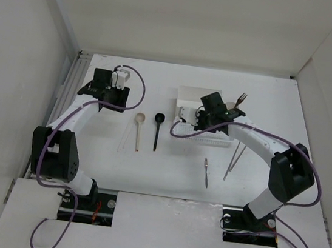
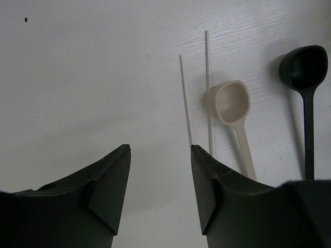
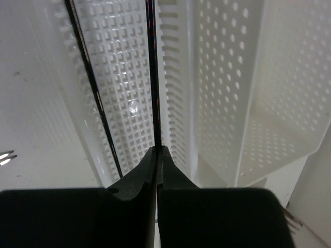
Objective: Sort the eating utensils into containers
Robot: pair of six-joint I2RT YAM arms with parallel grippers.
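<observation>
The robot's left gripper needs to close on the middle of the pale stick (image 1: 125,131) (image 2: 189,123) that lies farther from the beige spoon.
My right gripper (image 1: 200,121) (image 3: 157,150) is shut on a thin dark stick (image 3: 151,77) and holds it over the long white perforated basket (image 1: 208,139) (image 3: 124,77). A second dark stick (image 3: 89,82) lies in the basket. My left gripper (image 1: 103,102) (image 2: 160,150) is open and empty above the bare table. Just to its right lie two pale sticks (image 2: 208,88) (image 1: 129,136), a beige spoon (image 1: 139,125) (image 2: 234,106) and a black spoon (image 1: 158,126) (image 2: 304,70). The perforated white box (image 1: 189,95) stands behind the basket. No cup shows.
Two dark sticks (image 1: 233,158) and a small slim utensil (image 1: 206,172) lie on the table in front of the basket. A dark fork (image 1: 241,99) shows behind my right wrist. White walls enclose the table on three sides.
</observation>
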